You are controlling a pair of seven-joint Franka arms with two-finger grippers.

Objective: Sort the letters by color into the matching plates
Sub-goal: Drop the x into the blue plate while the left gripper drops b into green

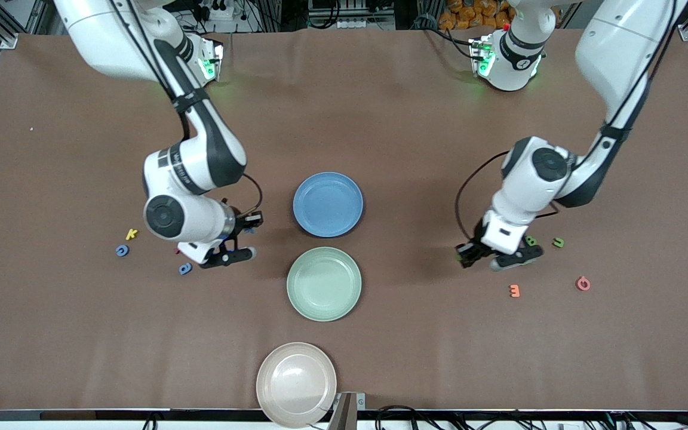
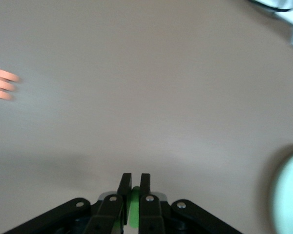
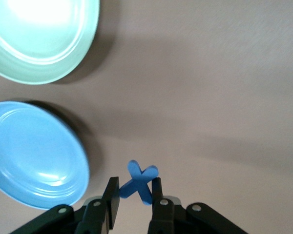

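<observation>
Next, my left gripper releases the green letter, which is over the cloth now, a little off the middle of the bare mint green plate (image 1: 332,294).
The blue plate (image 1: 327,204), mint green plate (image 1: 323,283) and beige-pink plate (image 1: 296,382) stand in a row mid-table, all bare. My right gripper (image 1: 227,255) is shut on a blue X letter (image 3: 139,184), low over the cloth beside the blue plate (image 3: 34,156). My left gripper (image 1: 517,258) is shut on a green letter (image 2: 135,204), over the cloth toward the left arm's end. Loose letters: yellow (image 1: 132,233), two blue (image 1: 122,250) (image 1: 185,269), two green (image 1: 531,240) (image 1: 558,242), orange (image 1: 515,290), pink (image 1: 583,283).
A tiny red piece (image 1: 177,251) lies under my right hand. The orange letter (image 2: 2,84) and the green plate's rim (image 2: 290,195) show in the left wrist view; the green plate (image 3: 44,39) also shows in the right wrist view. Brown cloth covers the table.
</observation>
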